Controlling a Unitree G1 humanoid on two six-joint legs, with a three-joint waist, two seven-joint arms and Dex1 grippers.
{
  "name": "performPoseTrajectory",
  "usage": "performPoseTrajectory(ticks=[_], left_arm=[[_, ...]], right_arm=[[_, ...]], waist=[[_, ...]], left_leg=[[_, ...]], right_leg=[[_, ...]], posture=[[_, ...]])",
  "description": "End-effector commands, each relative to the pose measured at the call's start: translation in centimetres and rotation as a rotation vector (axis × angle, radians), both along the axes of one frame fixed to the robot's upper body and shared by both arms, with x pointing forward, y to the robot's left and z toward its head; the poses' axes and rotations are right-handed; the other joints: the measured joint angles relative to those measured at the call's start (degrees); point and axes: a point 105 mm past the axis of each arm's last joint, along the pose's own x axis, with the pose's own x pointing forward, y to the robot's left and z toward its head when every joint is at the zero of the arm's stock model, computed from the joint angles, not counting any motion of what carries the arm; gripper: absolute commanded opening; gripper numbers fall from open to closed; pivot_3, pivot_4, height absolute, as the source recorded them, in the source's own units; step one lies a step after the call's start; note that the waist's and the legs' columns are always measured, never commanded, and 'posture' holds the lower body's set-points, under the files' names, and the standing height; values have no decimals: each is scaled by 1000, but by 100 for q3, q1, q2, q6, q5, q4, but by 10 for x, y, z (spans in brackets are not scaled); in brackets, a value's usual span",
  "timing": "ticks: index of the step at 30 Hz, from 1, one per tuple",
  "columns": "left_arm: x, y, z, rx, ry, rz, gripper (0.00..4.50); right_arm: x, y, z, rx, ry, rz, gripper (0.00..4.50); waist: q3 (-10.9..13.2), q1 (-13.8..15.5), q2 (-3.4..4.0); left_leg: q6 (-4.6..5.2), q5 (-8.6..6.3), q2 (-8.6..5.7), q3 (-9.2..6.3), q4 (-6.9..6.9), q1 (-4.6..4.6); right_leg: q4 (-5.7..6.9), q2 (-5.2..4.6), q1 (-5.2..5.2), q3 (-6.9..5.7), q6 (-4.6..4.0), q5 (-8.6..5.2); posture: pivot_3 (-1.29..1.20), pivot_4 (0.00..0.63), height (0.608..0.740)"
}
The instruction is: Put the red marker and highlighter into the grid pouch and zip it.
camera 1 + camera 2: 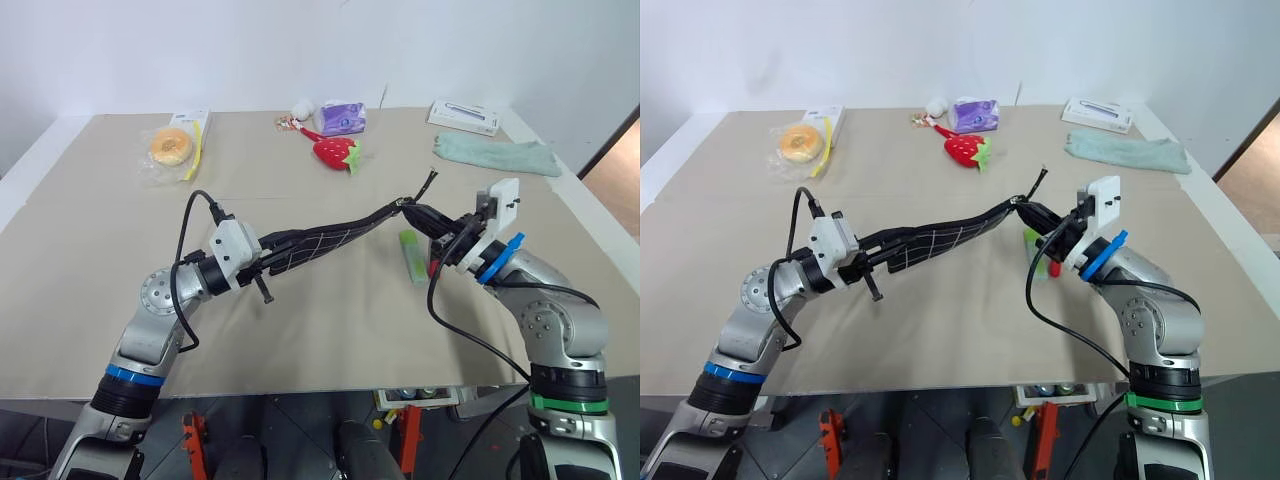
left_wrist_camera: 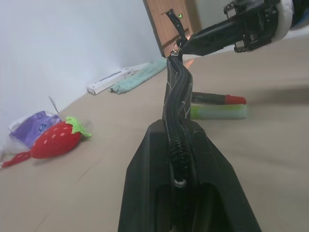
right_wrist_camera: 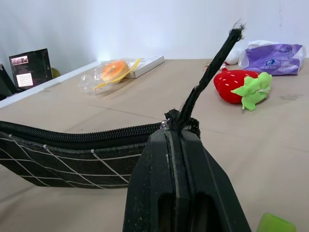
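The zipper end sits only at the tips of the right gripper's fingers, so the robot should open that gripper, take the pull cord (image 1: 427, 184) deeper and draw it toward the left gripper.
The grid pouch (image 1: 320, 240), black with thin white lines, hangs stretched above the table between my two grippers. My left gripper (image 1: 272, 258) is shut on its near left end. My right gripper (image 1: 413, 211) is shut on the zipper end, and the black pull cord (image 3: 212, 63) sticks up from its fingertips. The zipper teeth (image 2: 176, 96) look closed along the length I see. The light green highlighter (image 1: 412, 256) lies on the table just below my right gripper. The red marker (image 2: 217, 99) lies beside it, partly hidden by that gripper in the eye views.
At the back of the table are a plush strawberry (image 1: 337, 152), a purple tissue pack (image 1: 342, 118), a bagged donut (image 1: 172, 146), a white box (image 1: 464, 116) and a green cloth (image 1: 497, 154). The table's front edge (image 1: 300, 392) runs below my arms.
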Motion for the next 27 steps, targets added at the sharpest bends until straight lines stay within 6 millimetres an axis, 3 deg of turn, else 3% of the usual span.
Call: performPoseTrajectory(ticks=[1,4,9,17,20,27], left_arm=[[-2,0,24,-82,-8,-20,0],[-3,-3,22,-62,2,-41,0],[-5,-4,14,-29,18,-60,0],[-3,-4,14,-43,28,-50,0],[-1,-1,16,-66,39,-33,0],[4,3,20,-106,58,-11,0]], right_arm=[[-3,6,16,21,-58,20,702],[-2,8,17,32,-53,28,1888],[8,1,21,77,-64,-45,4438],[14,2,26,129,-80,-55,4438],[14,3,25,127,-81,-55,3379],[9,4,16,54,-85,-46,22]], waist=[[0,1,0],[0,1,0],[0,-5,0],[0,-1,0],[0,-1,0],[0,0,0]], left_leg=[[0,0,0,0,0,0],[0,0,0,0,0,0],[0,0,0,0,0,0],[0,0,0,0,0,-2],[0,0,0,0,0,-2],[0,0,0,0,0,-2]], right_leg=[[0,0,0,0,0,0],[0,0,0,0,0,0],[0,1,-1,0,-1,1],[0,0,-1,0,0,0],[0,0,-1,-1,-1,0],[0,0,-1,-1,0,-1]], posture=[[0,150,740],[0,150,740],[0,150,740],[0,150,740],[0,150,740],[0,150,740]])
